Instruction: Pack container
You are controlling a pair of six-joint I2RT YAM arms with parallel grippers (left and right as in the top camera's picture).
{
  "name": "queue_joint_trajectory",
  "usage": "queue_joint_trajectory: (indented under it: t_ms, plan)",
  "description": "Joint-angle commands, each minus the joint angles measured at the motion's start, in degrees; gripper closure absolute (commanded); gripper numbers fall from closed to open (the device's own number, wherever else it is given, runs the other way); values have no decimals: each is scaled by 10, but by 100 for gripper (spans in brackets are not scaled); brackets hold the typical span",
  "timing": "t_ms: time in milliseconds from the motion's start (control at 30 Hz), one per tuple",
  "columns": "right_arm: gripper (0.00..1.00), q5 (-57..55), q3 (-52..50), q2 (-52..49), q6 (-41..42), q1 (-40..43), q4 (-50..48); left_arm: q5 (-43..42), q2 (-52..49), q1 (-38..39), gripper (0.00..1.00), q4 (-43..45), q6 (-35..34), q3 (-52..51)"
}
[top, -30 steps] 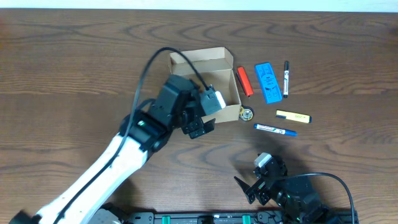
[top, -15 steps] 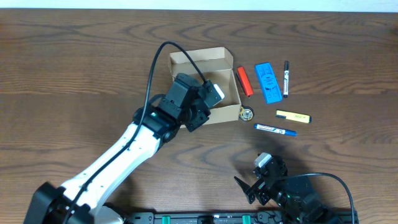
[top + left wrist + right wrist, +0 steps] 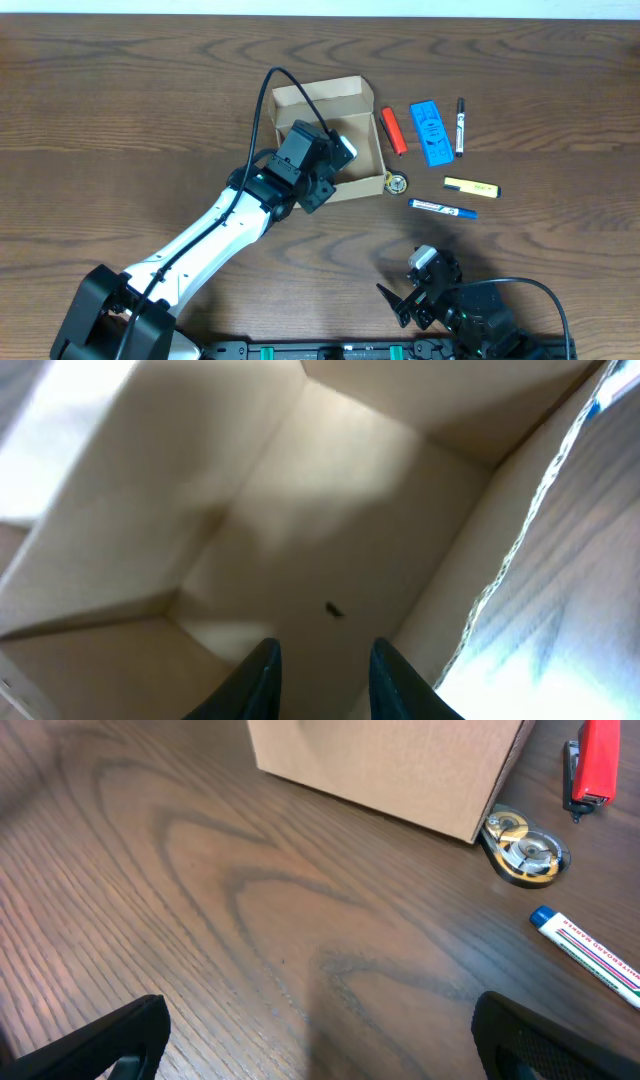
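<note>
The container's corner crowds the correction tape while my left gripper points inside, so my left gripper needs to grip the container's opposite side (image 3: 279, 138) and pull the container clear.
The container (image 3: 325, 95) is a small tan cardboard box, open at the top, its flap standing at the far side. My left gripper (image 3: 325, 160) reaches over its near-left wall and points down into it. In the left wrist view the container's floor (image 3: 330, 530) is bare apart from a small dark speck, and the left gripper (image 3: 322, 660) has its dark fingers a narrow gap apart with nothing between them. My right gripper (image 3: 400, 300) rests wide open near the table's front edge; the right wrist view shows the right gripper (image 3: 320, 1020) facing the container's side (image 3: 400, 760).
To the right of the box lie a red lighter-like item (image 3: 393, 130), a blue flat case (image 3: 431, 132), a black pen (image 3: 460, 125), a yellow highlighter (image 3: 471, 186), a blue-capped marker (image 3: 443, 208) and a correction tape (image 3: 398, 182) against the box corner.
The left arm has moved down and slightly right, from the box's near-left corner to over its inside. Its jaws have narrowed from wide open. The right arm has stayed still.
</note>
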State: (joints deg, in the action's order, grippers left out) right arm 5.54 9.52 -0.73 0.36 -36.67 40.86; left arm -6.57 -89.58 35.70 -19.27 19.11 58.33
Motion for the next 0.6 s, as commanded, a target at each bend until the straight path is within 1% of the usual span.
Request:
queue_joint_trajectory:
  t_ms: [0,100,233,433,500,567]
  plan:
    - [1,-2,-3,4,-9,-9,1,14,-3,0,70,-13,-9,4]
    - [1,-2,-3,4,-9,-9,1,37,-3,0,70,-30,-5,4]
    - [1,-2,-3,4,-9,-9,1,76,-3,0,69,-45,17,4]
    - [1,-2,-3,4,-9,-9,1,139,-3,0,69,-49,35,4]
    - [1,-2,-3,4,-9,-9,1,153,-3,0,70,-49,44,4]
    - [1,-2,-3,4,-9,-9,1,174,-3,0,73,-48,47,4]
